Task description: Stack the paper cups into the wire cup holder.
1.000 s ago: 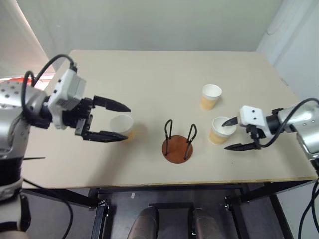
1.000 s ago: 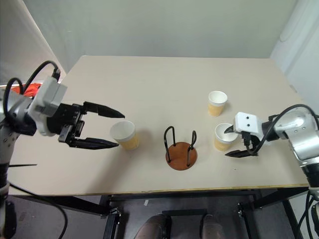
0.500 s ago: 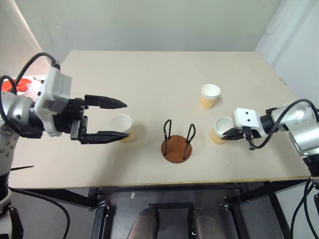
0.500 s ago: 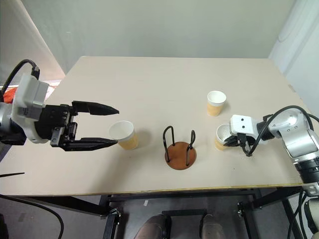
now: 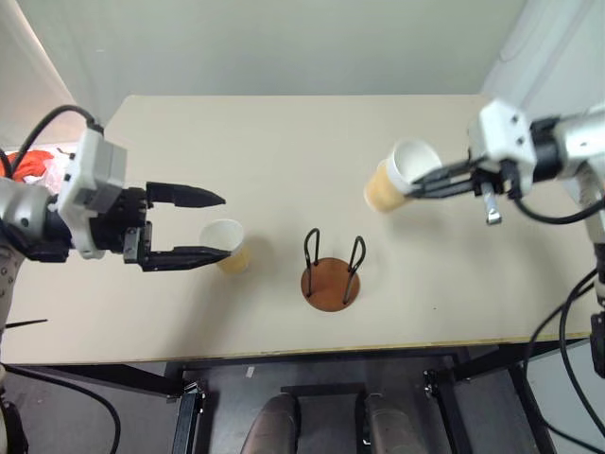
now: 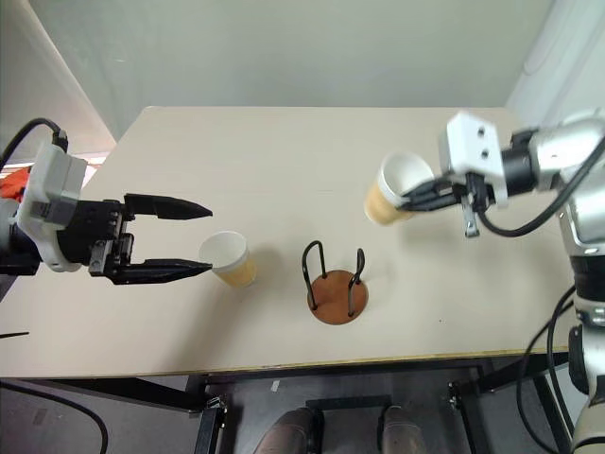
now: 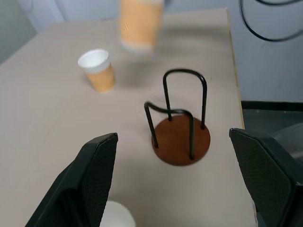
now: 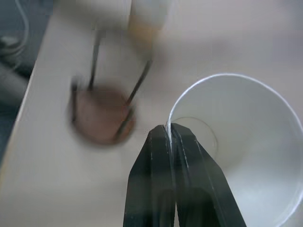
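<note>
The robot's right gripper needs to release the paper cup on the brown base [image 5: 330,282] [image 8: 104,115] between the holder's black wire loops.
My right gripper [image 5: 416,183] is shut on the rim of a paper cup [image 5: 389,178]. It holds the cup tilted in the air, behind and to the right of the wire cup holder [image 5: 329,275]. The right wrist view shows both fingers [image 8: 161,156] pinching the white rim [image 8: 227,78]. A second paper cup [image 5: 222,234] stands on the table to the left of the holder, just at the tips of my open left gripper [image 5: 224,226], untouched. A third cup [image 7: 97,70] stands on the table beyond the holder in the left wrist view. The holder's brown base [image 7: 177,142] carries no cup.
The beige table [image 5: 284,142] has bare room at the back and around the holder. Its front edge [image 5: 312,352] runs just below the holder. A red object [image 5: 33,163] lies beyond the table's left side.
My right gripper has closed on the rim of the near right cup and lifted it up and to the left. The left gripper has stayed open beside its cup.
</note>
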